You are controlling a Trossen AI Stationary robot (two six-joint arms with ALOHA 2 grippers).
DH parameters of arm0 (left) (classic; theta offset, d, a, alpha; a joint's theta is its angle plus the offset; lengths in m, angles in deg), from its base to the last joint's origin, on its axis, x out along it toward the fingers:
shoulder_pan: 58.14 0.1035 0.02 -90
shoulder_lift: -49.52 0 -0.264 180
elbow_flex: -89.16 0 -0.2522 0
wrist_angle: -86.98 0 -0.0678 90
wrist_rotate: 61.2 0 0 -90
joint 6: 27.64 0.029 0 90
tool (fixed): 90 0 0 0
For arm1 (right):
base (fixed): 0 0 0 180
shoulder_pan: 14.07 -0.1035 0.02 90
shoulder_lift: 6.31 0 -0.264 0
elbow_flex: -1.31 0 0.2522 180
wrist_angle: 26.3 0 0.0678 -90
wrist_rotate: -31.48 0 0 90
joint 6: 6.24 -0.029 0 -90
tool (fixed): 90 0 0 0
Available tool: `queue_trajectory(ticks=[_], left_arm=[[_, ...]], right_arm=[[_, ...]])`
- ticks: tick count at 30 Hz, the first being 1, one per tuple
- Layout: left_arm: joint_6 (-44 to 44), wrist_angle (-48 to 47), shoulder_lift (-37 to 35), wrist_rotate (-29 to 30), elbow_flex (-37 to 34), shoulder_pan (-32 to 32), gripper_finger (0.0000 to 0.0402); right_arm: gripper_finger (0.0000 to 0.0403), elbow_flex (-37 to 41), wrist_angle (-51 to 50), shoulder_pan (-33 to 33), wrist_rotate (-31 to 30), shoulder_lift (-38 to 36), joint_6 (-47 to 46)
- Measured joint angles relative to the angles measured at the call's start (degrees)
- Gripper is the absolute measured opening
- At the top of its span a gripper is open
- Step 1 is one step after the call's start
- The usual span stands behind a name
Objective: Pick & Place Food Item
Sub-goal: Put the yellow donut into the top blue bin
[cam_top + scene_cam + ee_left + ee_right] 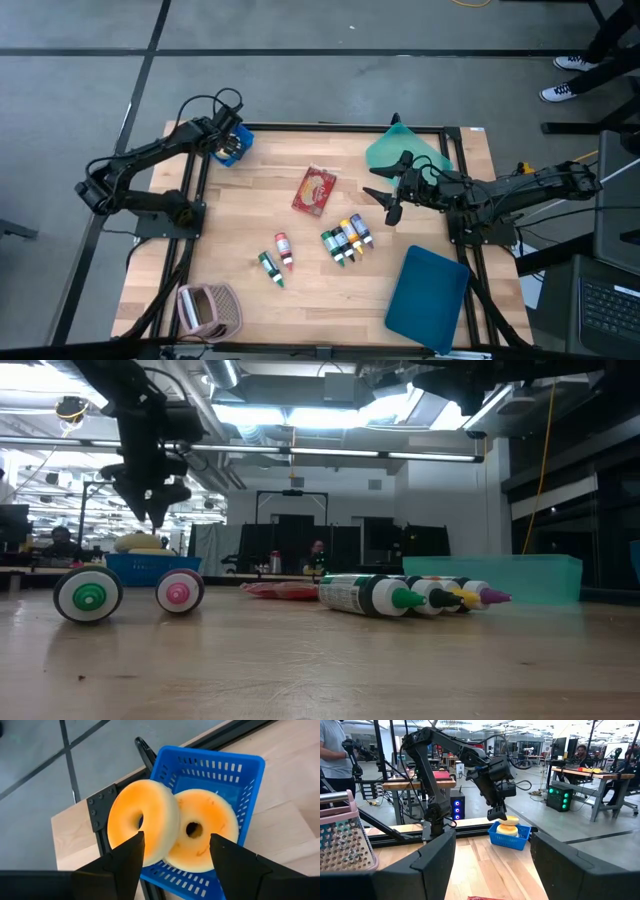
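Note:
The tilted doughnut overhangs the basket's rim; next my left hand pinches that doughnut beside its hole (155, 839) and pulls it onto the lower doughnut.
Two orange foam doughnuts sit in a small blue basket (235, 775) at the table's far left corner. One doughnut (207, 837) lies inside. The other doughnut (142, 820) stands tilted, leaning on the first and on the basket's rim. My left gripper (176, 836) hangs open just above them, pointing steeply down, one finger on each side; the low view shows a gap between the left gripper (155, 510) and the doughnuts (140, 542). My right gripper (384, 202) waits open and level above the table's middle right, with nothing between its fingers.
A red packet (315, 188) lies mid-table. Several paint bottles (346, 240) lie near it, and two more bottles (277, 258) lie toward the near edge. A pink basket (208, 308) stands near left, a blue bin (428, 288) near right, a teal container (405, 150) far right.

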Motion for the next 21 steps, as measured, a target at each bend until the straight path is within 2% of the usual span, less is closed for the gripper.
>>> queue_trajectory(ticks=[13, 21], left_arm=[[-1.49, -0.03, 5.55, 4.31, 0.0, -0.66, 0.0212], [-2.24, -0.03, 6.87, 4.22, 0.0, -0.66, 0.0147]], right_arm=[[0.0254, 0.0, -0.04, 0.0, 1.17, 0.0, 0.02], [0.0254, 0.0, -0.04, 0.0, 1.17, 0.0, 0.02]])
